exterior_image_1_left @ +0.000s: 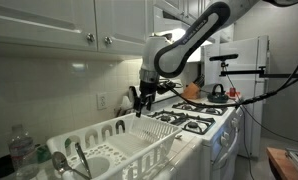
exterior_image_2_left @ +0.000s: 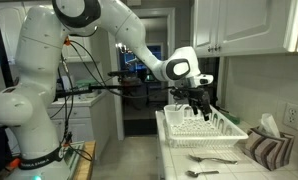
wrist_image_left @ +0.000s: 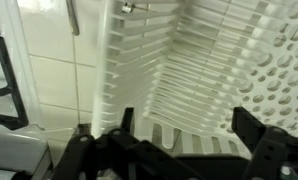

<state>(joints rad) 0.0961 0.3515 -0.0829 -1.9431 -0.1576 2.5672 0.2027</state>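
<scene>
The metal spoon's handle (exterior_image_1_left: 174,121) (wrist_image_left: 72,17) is on the tiled counter between the dish rack and the stove, and my gripper should go there next and close on it.
My gripper (exterior_image_1_left: 142,104) (exterior_image_2_left: 198,103) (wrist_image_left: 186,122) hangs open just above a white plastic dish rack (exterior_image_1_left: 129,145) (exterior_image_2_left: 194,125) (wrist_image_left: 189,60) on the kitchen counter. Nothing sits between its black fingers (wrist_image_left: 251,128). In the wrist view the rack's slatted ribs fill the picture below the jaws, and a metal utensil handle (wrist_image_left: 73,18) shows at the top left. In an exterior view several utensils (exterior_image_1_left: 81,158) stand in the rack's cutlery end, away from the gripper.
A gas stove (exterior_image_1_left: 184,118) with black grates stands beside the rack. Two metal utensils (exterior_image_2_left: 211,160) lie on the tiled counter (exterior_image_2_left: 184,158), next to a striped tissue box. A plastic bottle (exterior_image_1_left: 22,150) stands near the rack. Wall cupboards (exterior_image_1_left: 49,25) hang overhead.
</scene>
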